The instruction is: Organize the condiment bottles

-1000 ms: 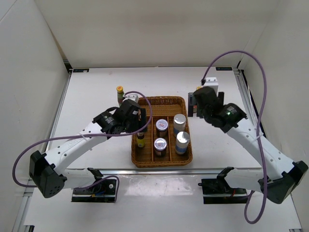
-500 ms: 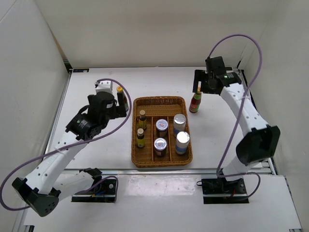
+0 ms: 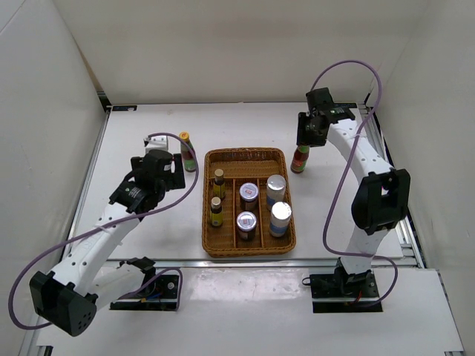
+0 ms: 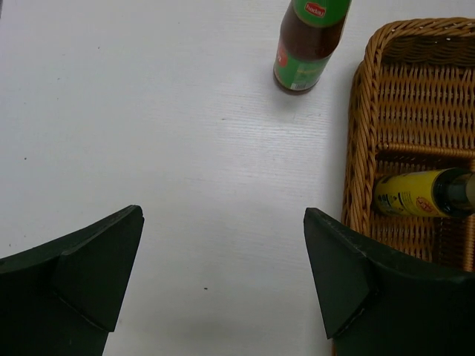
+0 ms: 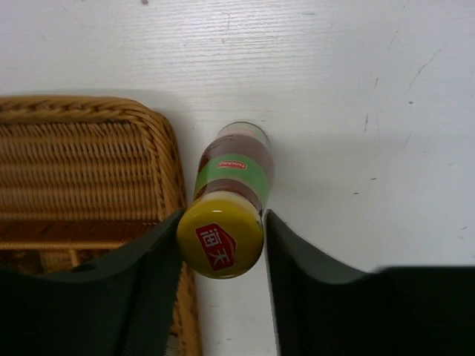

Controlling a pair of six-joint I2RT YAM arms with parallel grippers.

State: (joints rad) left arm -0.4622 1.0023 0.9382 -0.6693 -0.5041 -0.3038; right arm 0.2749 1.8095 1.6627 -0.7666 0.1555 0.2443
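I should put the red sauce bottle down in the tray's empty back compartment (image 3: 263, 171) (image 5: 90, 169), behind the silver-lidded jars, with my right gripper.
One red sauce bottle (image 3: 300, 158) with a yellow cap (image 5: 220, 237) stands just right of the wicker tray (image 3: 245, 153). My right gripper (image 3: 306, 141) is shut on its cap from above, a finger on each side. The other red bottle (image 3: 187, 152) stands left of the tray. My left gripper (image 3: 177, 175) hangs open a short way in front of it, over bare table (image 4: 223, 215). In the tray's left compartment stand two brown bottles (image 3: 219, 182), and several silver-lidded jars (image 3: 276, 185) fill the middle and right compartments.
The tray's woven rim (image 4: 415, 96) runs close by my left gripper's right finger, with a brown bottle (image 4: 415, 194) just inside it. That rim (image 5: 82, 148) also lies right beside the held bottle. White walls enclose the table.
My left arm left the tray and swung out to the left red bottle, jaws open. My right arm reached back to the right red bottle and closed on its cap.
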